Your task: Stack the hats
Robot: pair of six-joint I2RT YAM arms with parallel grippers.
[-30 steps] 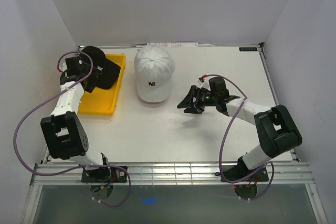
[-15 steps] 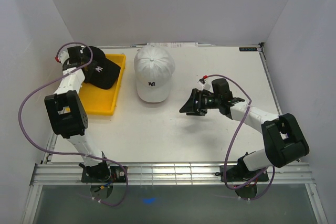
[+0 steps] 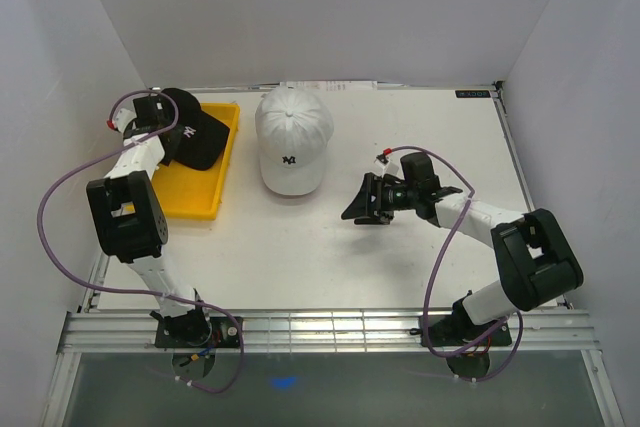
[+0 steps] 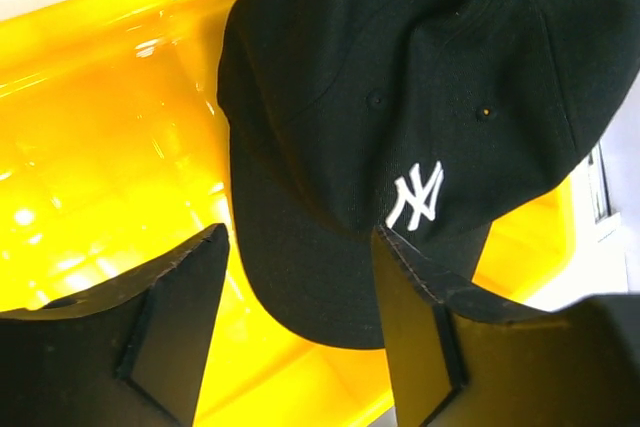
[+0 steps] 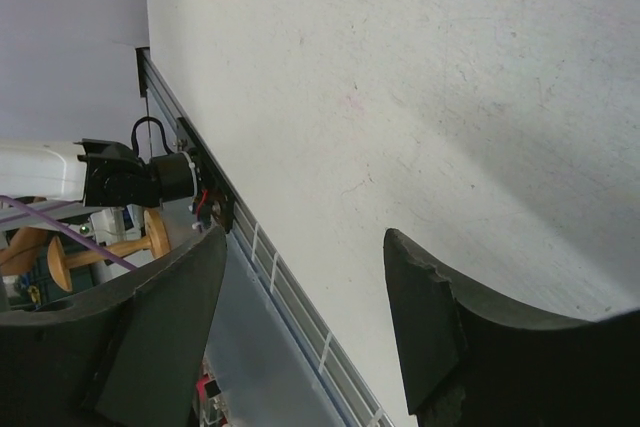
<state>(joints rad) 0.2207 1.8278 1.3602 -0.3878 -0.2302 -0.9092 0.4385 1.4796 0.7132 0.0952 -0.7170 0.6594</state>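
The left gripper's open fingers reach only the black hat's edge, so the robot should move that gripper in and pinch the hat top's lower edge (image 4: 297, 187) before lifting the hat.
A black hat (image 3: 198, 134) with a white logo lies in the yellow tray (image 3: 192, 202) at the far left. A white hat (image 3: 292, 139) rests on the table to the tray's right, brim toward me. My left gripper (image 3: 170, 140) is at the black hat's left side. In the left wrist view the black hat (image 4: 400, 97) has its brim between and below my open left gripper (image 4: 300, 257), and no finger presses on it. My right gripper (image 3: 358, 203) hovers open over bare table right of the white hat, and my right gripper (image 5: 305, 247) holds nothing.
White walls close in the left, back and right. The tray floor (image 4: 100, 137) shines yellow beside the cap. The metal rail (image 3: 320, 325) runs along the near table edge, and shows in the right wrist view as the rail (image 5: 260, 247).
My left wrist has drawn back toward the far left corner, uncovering more of the black hat. My right gripper has shifted slightly and stays open.
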